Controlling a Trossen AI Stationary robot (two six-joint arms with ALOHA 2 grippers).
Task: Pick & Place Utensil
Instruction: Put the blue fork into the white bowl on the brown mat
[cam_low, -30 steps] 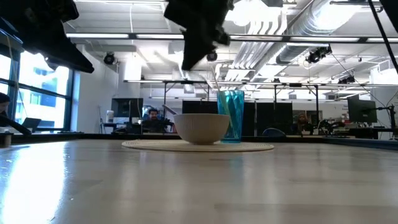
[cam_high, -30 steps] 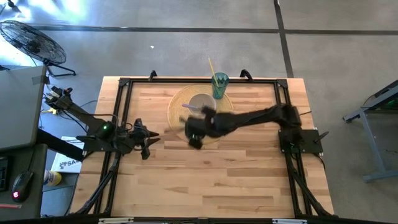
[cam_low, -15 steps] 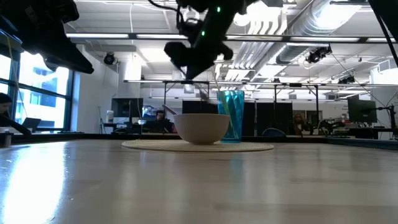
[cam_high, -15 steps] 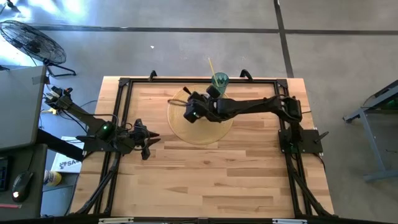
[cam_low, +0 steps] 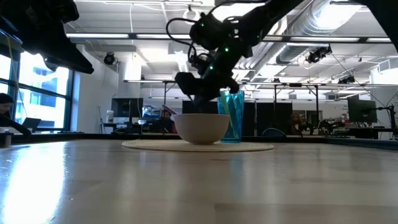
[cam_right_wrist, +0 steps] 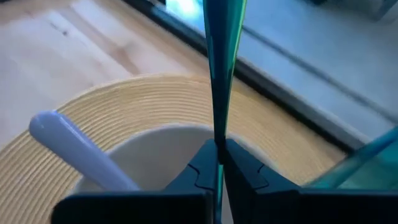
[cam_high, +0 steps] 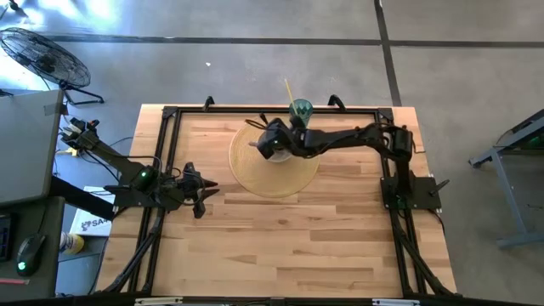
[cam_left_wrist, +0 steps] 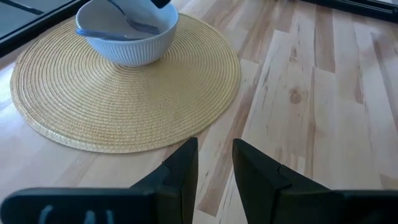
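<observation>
I will use my right gripper to set the thin teal utensil down and let go of it inside the white ribbed bowl (cam_high: 280, 155) (cam_right_wrist: 180, 163), beside the pale lavender spoon. The utensil is held low over the bowl now.
A white ribbed bowl (cam_low: 202, 129) stands on a round woven placemat (cam_high: 272, 174) toward the table's far edge. A pale lavender spoon (cam_right_wrist: 81, 152) lies in the bowl with its handle leaning on the rim. Just behind the bowl stands a teal cup (cam_low: 231, 115). My right gripper (cam_high: 270, 143) hangs low over the bowl, shut on a thin teal utensil (cam_right_wrist: 219, 68). My left gripper (cam_left_wrist: 214, 168) waits open above the table's left side, pointing at the placemat. My right gripper pinches the thin teal utensil (cam_right_wrist: 217, 134) between its two shut fingers. The utensil runs on past the fingertips, along the fingers and edge-on to the wrist camera. It is lifted clear over the bowl's far rim. Which part of it is held, I cannot tell.
Black frame rails (cam_high: 170, 144) run along the table's left, right and far edges. A thin stick (cam_high: 289, 89) stands in the teal cup. Bare wood (cam_high: 280, 246) fills the near half of the table.
My right gripper has swung from the placemat's near edge toward the far edge, turning as it went. It has dropped from high above the table to just over the bowl, staying shut on the utensil. The bowl and the spoon have kept still.
</observation>
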